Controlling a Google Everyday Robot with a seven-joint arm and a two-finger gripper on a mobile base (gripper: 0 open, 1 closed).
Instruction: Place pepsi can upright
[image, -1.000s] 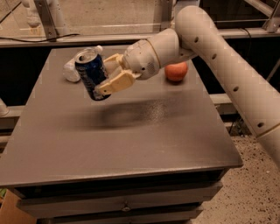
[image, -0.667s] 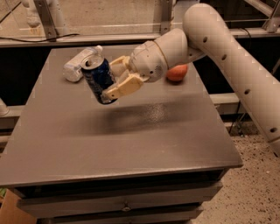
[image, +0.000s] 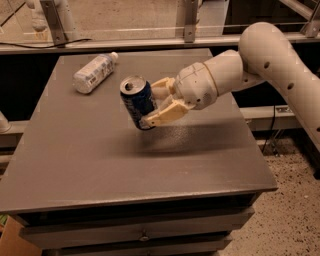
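The grey table in the shadow (image: 188, 137) is beneath my gripper. I need to set the pepsi can, now hanging above the table's middle, down upright there.
The pepsi can (image: 138, 102) is dark blue with a silver top. It hangs in the air above the middle of the grey table (image: 90, 150), nearly upright and tilted a little to the left. My gripper (image: 157, 103) reaches in from the right and is shut on the can's right side, with one cream finger (image: 161, 116) low across its front and the other behind it. The can's shadow lies on the table below it.
A clear plastic bottle (image: 94, 73) with a white label lies on its side at the table's back left. My white arm (image: 265, 60) crosses above the table's right side. A rail and a ledge run behind the table.
The gripper has carried the can to the right and toward the table's middle, away from the bottle. The arm now covers the red thing at the back right.
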